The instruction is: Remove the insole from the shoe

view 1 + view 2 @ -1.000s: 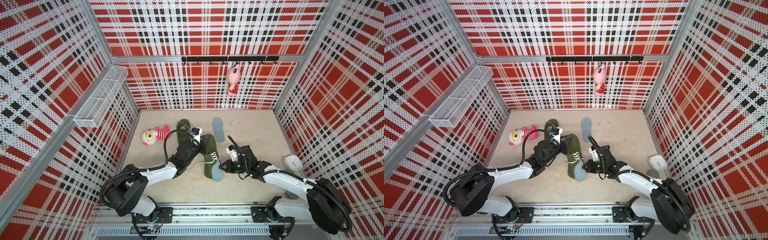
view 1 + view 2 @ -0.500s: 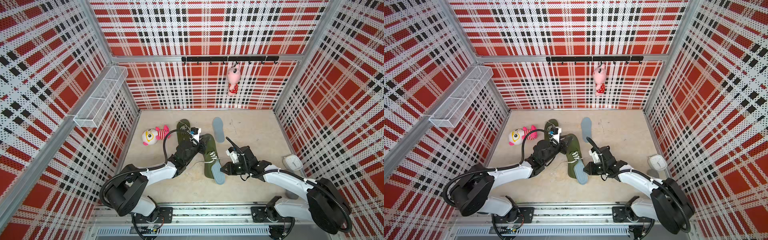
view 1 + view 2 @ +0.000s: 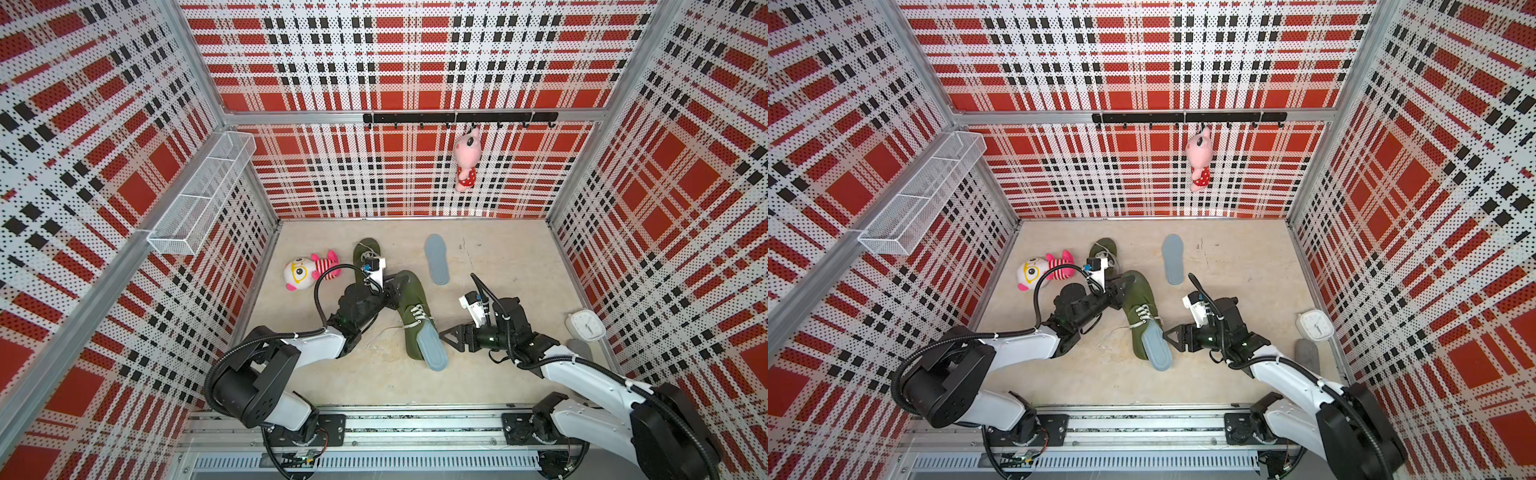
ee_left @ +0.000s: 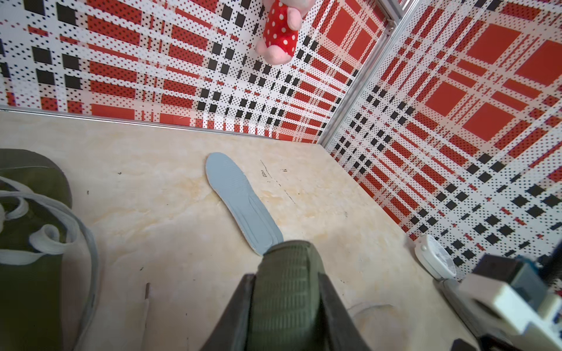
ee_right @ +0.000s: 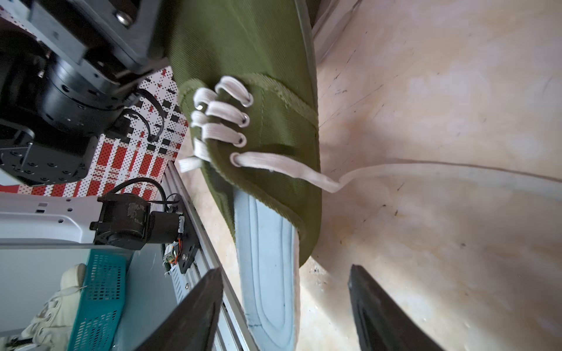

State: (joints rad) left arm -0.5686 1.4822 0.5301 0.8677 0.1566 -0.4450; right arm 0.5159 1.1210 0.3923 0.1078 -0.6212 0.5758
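The insole is only halfway out of the shoe's opening, so I should use my right gripper to pinch the insole's exposed side edge [image 3: 442, 347] and pull the insole all the way out.
A green canvas shoe [image 3: 409, 297] [image 3: 1139, 297] with white laces lies mid-floor. My left gripper [image 3: 392, 286] [image 4: 286, 276] is shut on its toe, whose ribbed green fabric fills the space between the jaws. A light blue insole [image 3: 432, 351] [image 3: 1156, 349] [image 5: 267, 273] sticks halfway out of the shoe's heel opening, its free end in the air above the floor. My right gripper [image 3: 446, 336] [image 3: 1169, 336] [image 5: 286, 270] is open just right of that end; in the right wrist view the insole lies between the spread fingers, not pinched.
A second green shoe [image 3: 368, 253] and a loose insole [image 3: 436, 259] [image 4: 243, 206] lie farther back. A plush toy [image 3: 307, 272] sits at the left, a white clock [image 3: 587, 326] by the right wall. A pink plush [image 3: 466, 160] hangs from the back rail.
My right gripper has gone from shut on the insole to open, and has backed off slightly to the right. The insole's free end now juts out above the floor. The left arm has moved slightly left and down.
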